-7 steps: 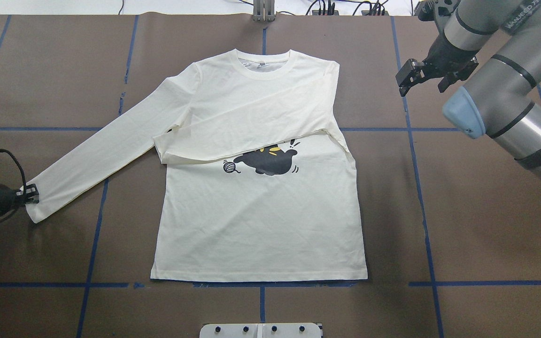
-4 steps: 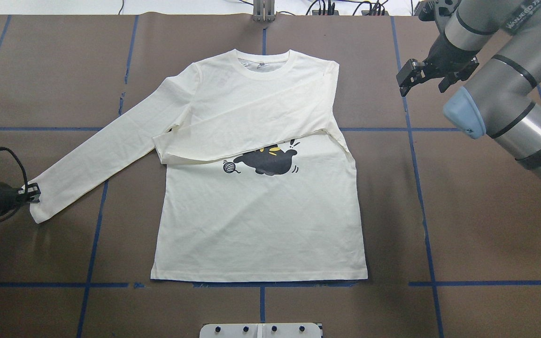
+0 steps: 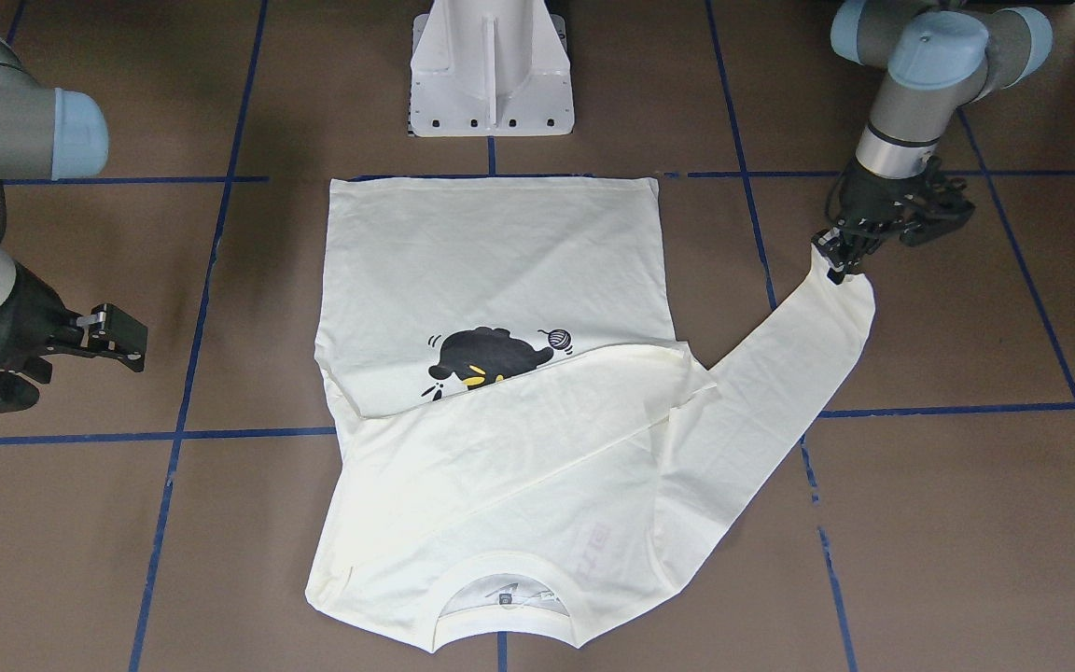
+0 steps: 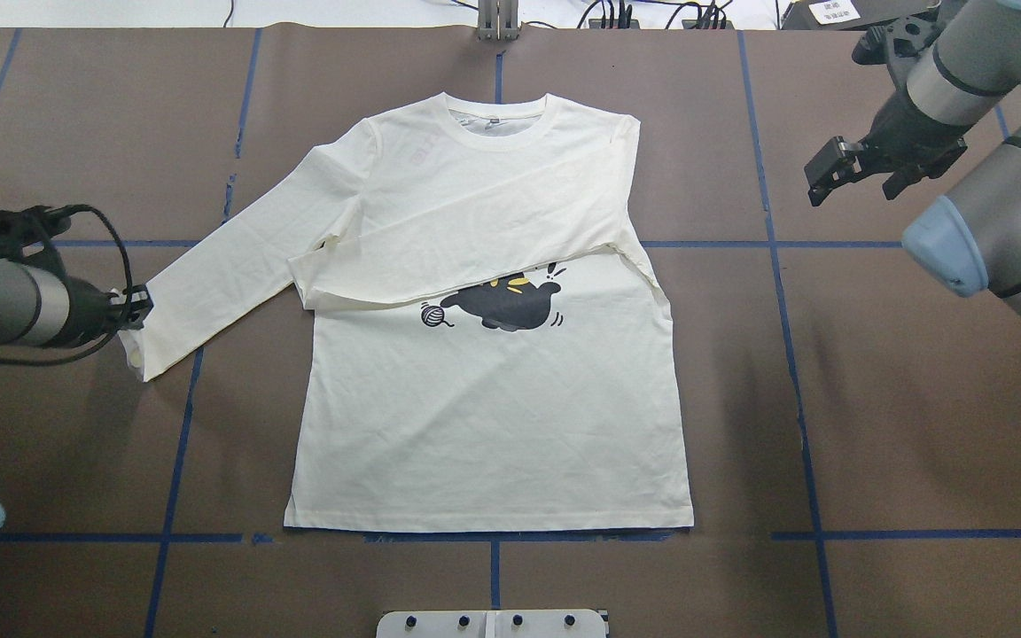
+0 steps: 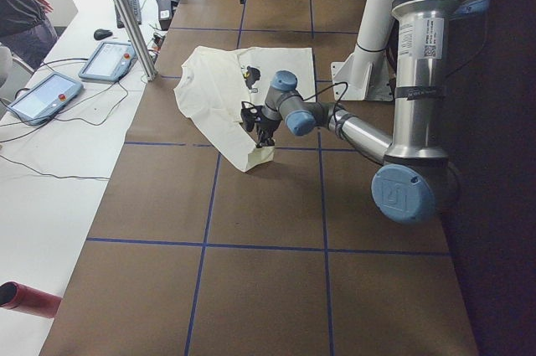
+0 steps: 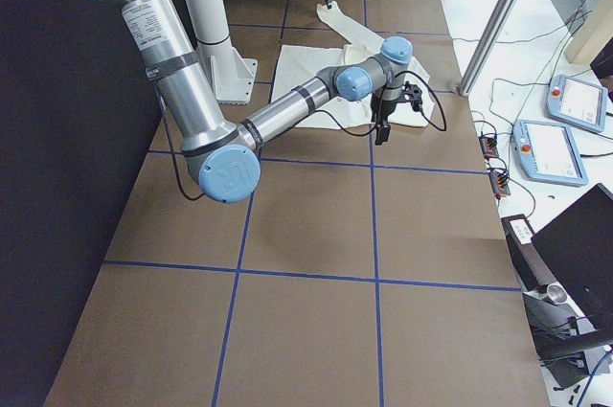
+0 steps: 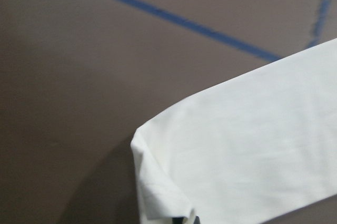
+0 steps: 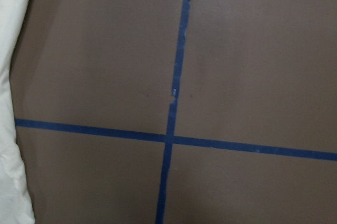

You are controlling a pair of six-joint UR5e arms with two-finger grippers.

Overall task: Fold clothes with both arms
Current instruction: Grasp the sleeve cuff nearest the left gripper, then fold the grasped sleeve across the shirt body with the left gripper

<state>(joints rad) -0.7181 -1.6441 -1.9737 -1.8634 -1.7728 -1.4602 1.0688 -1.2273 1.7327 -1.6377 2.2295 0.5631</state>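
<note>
I should release the sleeve's cuff from my left gripper at the cream shirt's opposite side edge (image 3: 328,354), level with the cat print.
The cream long-sleeved shirt (image 4: 493,425) lies flat, cat print (image 4: 506,306) up and collar at the far side. One sleeve is folded across its chest (image 4: 475,239). The other sleeve (image 4: 227,266) stretches out to my left. My left gripper (image 4: 134,306) (image 3: 838,261) is shut on that sleeve's cuff, which hangs bunched just off the table. In the left wrist view the cream cloth (image 7: 242,150) fills the lower right. My right gripper (image 4: 861,173) hovers open and holds nothing, past the shirt's right shoulder. The right wrist view shows only the shirt's edge (image 8: 10,76).
Blue tape lines (image 4: 785,292) grid the brown table cover. The white pedestal base (image 3: 491,65) stands at the near edge behind the hem. A side bench holds two control tablets (image 5: 105,59), with a metal post (image 5: 126,12) and a person (image 5: 21,4) nearby.
My left gripper has carried the cuff up and to the right, toward the shirt body, so the sleeve now bends shorter. My right gripper has drifted right, away from the shirt.
</note>
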